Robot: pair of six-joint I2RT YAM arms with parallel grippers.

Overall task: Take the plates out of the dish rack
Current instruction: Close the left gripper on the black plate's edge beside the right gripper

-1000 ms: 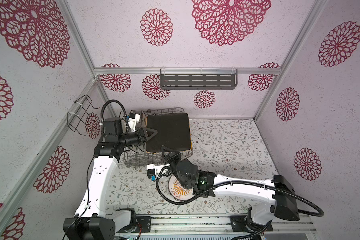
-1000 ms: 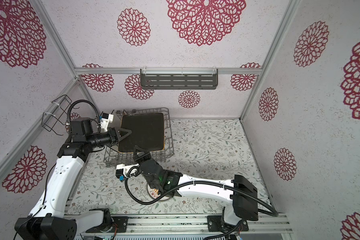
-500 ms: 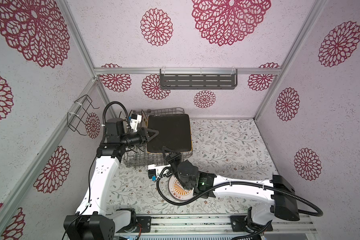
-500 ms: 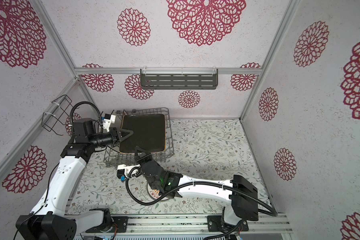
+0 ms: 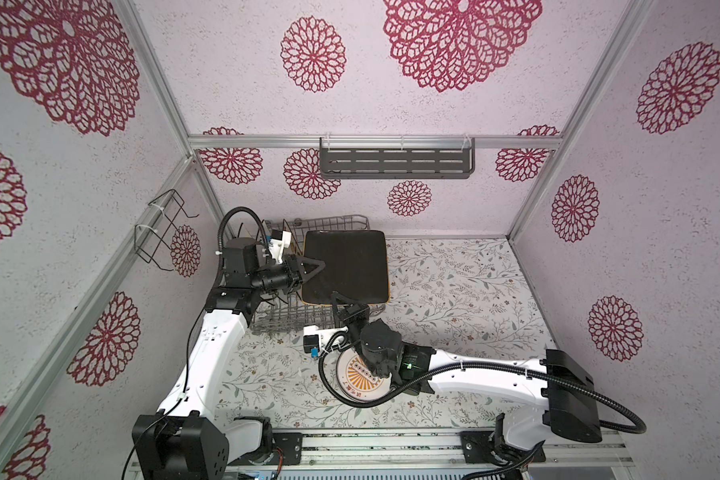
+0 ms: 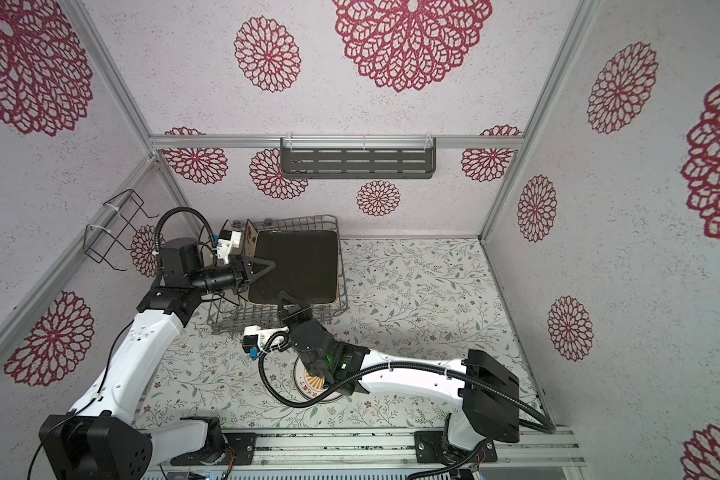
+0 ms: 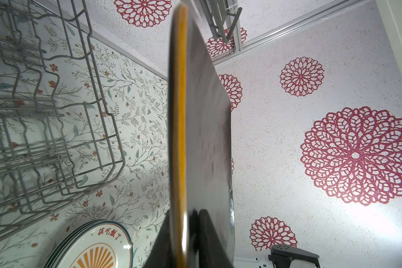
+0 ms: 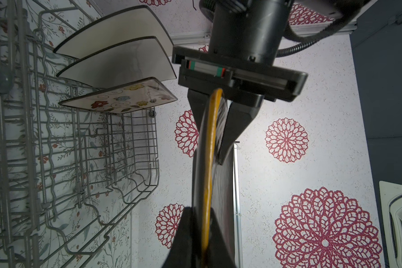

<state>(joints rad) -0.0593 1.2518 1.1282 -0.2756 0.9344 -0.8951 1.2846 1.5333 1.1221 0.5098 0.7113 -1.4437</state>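
My right gripper is holding the dark brown plate's near edge. It should open and take the edge (image 5: 388,268) opposite my left gripper before it lowers the plate.
A dark brown square plate (image 5: 346,266) (image 6: 296,266) with an orange edge hangs roughly level above the dish rack (image 5: 292,328) (image 6: 233,324). My left gripper (image 5: 321,266) (image 7: 186,213) is shut on the plate's left edge. My right gripper (image 5: 334,296) (image 8: 202,211) is shut on its near edge. In the right wrist view the left gripper's fingers (image 8: 237,125) clasp the plate's edge from both sides. Two white black-rimmed plates (image 8: 116,30) and a flowered plate (image 8: 125,97) stand upright in the rack. A stack of round sunburst plates (image 5: 360,376) (image 7: 98,246) lies on the table under the right arm.
A dark grey slotted shelf (image 5: 395,158) hangs on the back wall. A thin black wire bracket (image 5: 163,232) is fixed to the left wall. The floral table (image 5: 454,291) stretches to the right of the rack.
My left gripper has moved slightly right with the dark brown plate, on its left edge. The right gripper has kept its hold, and the plate has shifted a little to the right with both grippers.
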